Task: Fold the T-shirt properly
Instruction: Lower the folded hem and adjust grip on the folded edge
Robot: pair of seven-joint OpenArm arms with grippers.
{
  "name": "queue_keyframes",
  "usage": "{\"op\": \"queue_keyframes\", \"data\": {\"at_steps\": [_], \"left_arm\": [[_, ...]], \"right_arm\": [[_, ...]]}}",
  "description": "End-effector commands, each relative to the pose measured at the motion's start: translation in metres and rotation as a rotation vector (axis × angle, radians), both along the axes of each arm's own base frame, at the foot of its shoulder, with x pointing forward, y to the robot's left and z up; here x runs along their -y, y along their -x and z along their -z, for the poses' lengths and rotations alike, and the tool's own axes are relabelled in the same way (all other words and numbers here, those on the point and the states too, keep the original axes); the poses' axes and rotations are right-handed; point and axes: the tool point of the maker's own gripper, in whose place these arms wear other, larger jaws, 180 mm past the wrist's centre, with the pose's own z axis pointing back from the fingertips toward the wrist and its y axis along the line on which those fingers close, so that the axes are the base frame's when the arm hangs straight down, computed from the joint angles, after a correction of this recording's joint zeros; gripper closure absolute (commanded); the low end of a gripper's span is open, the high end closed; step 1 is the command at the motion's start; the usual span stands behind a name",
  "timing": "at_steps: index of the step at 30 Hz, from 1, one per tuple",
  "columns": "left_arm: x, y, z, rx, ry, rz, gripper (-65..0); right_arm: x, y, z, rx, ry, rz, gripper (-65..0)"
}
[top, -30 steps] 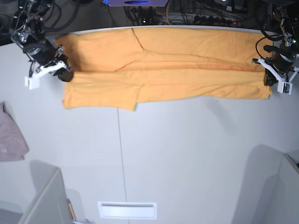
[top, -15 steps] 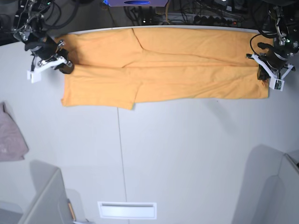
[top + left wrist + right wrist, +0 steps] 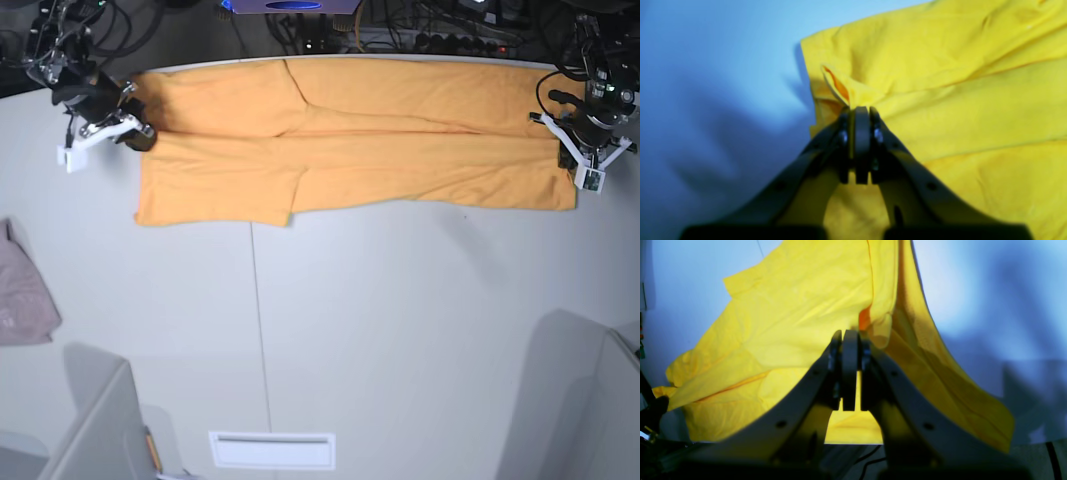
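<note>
The T-shirt lies along the table's near edge, so next I open my left gripper, retake the T-shirt's end [image 3: 557,178] and help move it away from my base before folding further.
The light-orange T-shirt [image 3: 350,140] lies stretched in a long band across the near edge of the table, folded lengthwise with a seam running along its middle. My left gripper [image 3: 568,150] is at the cloth's right end in the base view, shut on a pinched fold of the T-shirt [image 3: 940,110]; the pinch shows at my left gripper [image 3: 860,111] in the left wrist view. My right gripper [image 3: 140,138] is at the cloth's left end, shut on the T-shirt [image 3: 783,316], with fabric draping from my right gripper [image 3: 850,335].
A small mauve-pink cloth [image 3: 22,292] lies at the table's left edge. A white slotted plate [image 3: 272,450] sits near the far edge. Cables and equipment [image 3: 400,30] crowd the space behind the near edge. Grey panels [image 3: 100,430] stand at both far corners.
Both grippers have moved toward the near edge of the table, dragging the T-shirt's ends with them; the T-shirt's far edge now lies nearer and the band is narrower and tauter.
</note>
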Motion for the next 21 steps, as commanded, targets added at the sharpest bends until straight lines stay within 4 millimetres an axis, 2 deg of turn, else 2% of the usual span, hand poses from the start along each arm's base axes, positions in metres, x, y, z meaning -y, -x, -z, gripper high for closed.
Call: {"op": "queue_keyframes", "data": {"at_steps": [1,3,10,21], "left_arm": [[-0.004,-0.007,-0.012,0.034,-0.023,0.009,0.0],[-0.002,-0.009,-0.014,0.042,-0.023,0.014,0.0],[0.011,-0.016,-0.030,0.092,-0.036,0.047,0.0],[0.011,0.007,-0.018,0.030,-0.036,0.047,0.0]], "right_arm": [[0.003,-0.002,-0.006,0.023,0.008,0.000,0.0],[0.002,-0.002,-0.005,0.021,0.008,-0.002,0.0],[-0.020,0.000,-0.001,0.008,-0.025,-0.056,0.0],[-0.003,0.004,0.007,-0.026,0.094,-0.060,0.0]]}}
